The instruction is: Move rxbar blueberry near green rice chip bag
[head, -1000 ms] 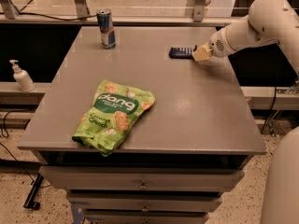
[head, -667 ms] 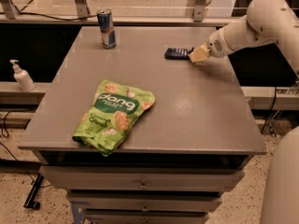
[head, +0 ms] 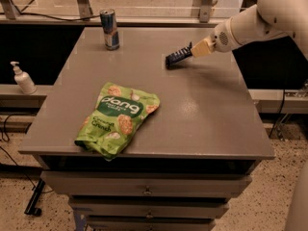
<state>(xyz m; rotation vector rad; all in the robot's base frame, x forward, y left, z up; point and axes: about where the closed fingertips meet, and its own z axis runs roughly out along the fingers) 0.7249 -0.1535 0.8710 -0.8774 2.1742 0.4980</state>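
Next, I need to carry the rxbar blueberry over to the green rice chip bag, and only then open my gripper and let it go right up against the back edge of the bag (head: 154,89).
The green rice chip bag (head: 117,118) lies flat near the front left of the grey table (head: 202,114). The rxbar blueberry (head: 177,57), a small dark navy wrapper, hangs tilted in my gripper (head: 196,50) at the far right of the table, its left end low near the surface. The gripper is shut on the bar's right end. My white arm (head: 260,20) reaches in from the upper right. The bar is well apart from the bag, up and to its right.
A blue-and-silver drink can (head: 109,29) stands upright at the table's far left. A white pump bottle (head: 22,78) sits on a ledge left of the table. Drawers (head: 144,191) run below the table front.
My gripper has moved left and towards the front with the bar. The bar has gone from lying flat to tilted, its left end dipping down.
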